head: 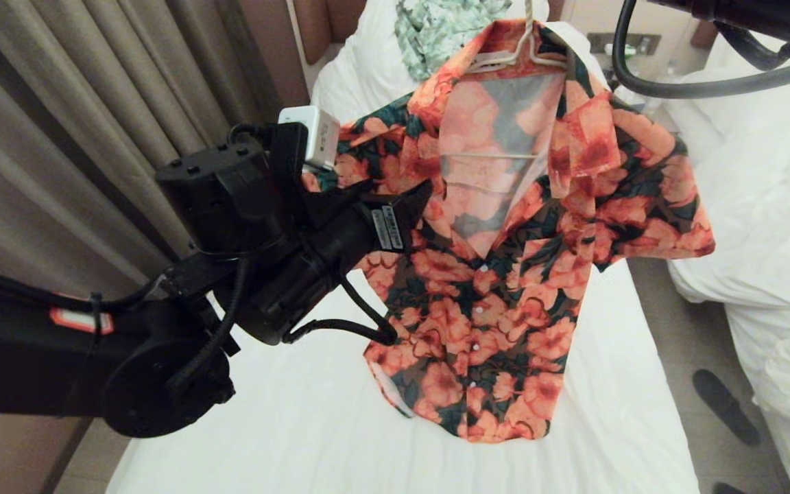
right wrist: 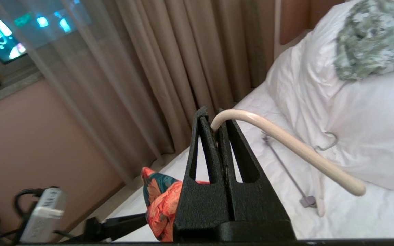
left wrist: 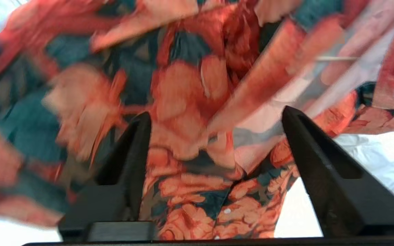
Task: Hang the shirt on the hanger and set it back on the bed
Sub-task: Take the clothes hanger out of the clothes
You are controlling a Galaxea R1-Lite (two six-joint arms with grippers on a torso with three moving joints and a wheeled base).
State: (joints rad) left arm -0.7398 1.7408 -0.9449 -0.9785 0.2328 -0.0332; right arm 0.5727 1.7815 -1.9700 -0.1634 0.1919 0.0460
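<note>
My left gripper should pinch the collar's tip (left wrist: 201, 138) and spread it toward the shoulder of the shirt, because the shirt's collar near it curls along the neckline while the collar's other side lies flat.
The floral shirt (head: 505, 274) hangs buttoned on the cream hanger (head: 525, 51) over the bed's white sheet (head: 299, 412). Above the head view's top edge, my right gripper (right wrist: 212, 114) is shut on the hanger's hook (right wrist: 286, 140), with a fold of the shirt (right wrist: 159, 201) below it. My left gripper (head: 395, 192) is level with the shirt's chest, on its left side as the head view shows it. In the left wrist view this gripper (left wrist: 215, 112) stands open, the shirt (left wrist: 190, 89) close in front of the fingertips and nothing gripped between them.
A green-and-white garment (head: 443, 27) lies on the pillow (right wrist: 371, 119). A grey hanger (right wrist: 286, 171) lies on the sheet near the pillow. Curtains (head: 93, 103) run along the left side. A second bed with a rumpled duvet (head: 765, 206) is on the right, across a floor gap holding a dark shoe (head: 724, 405).
</note>
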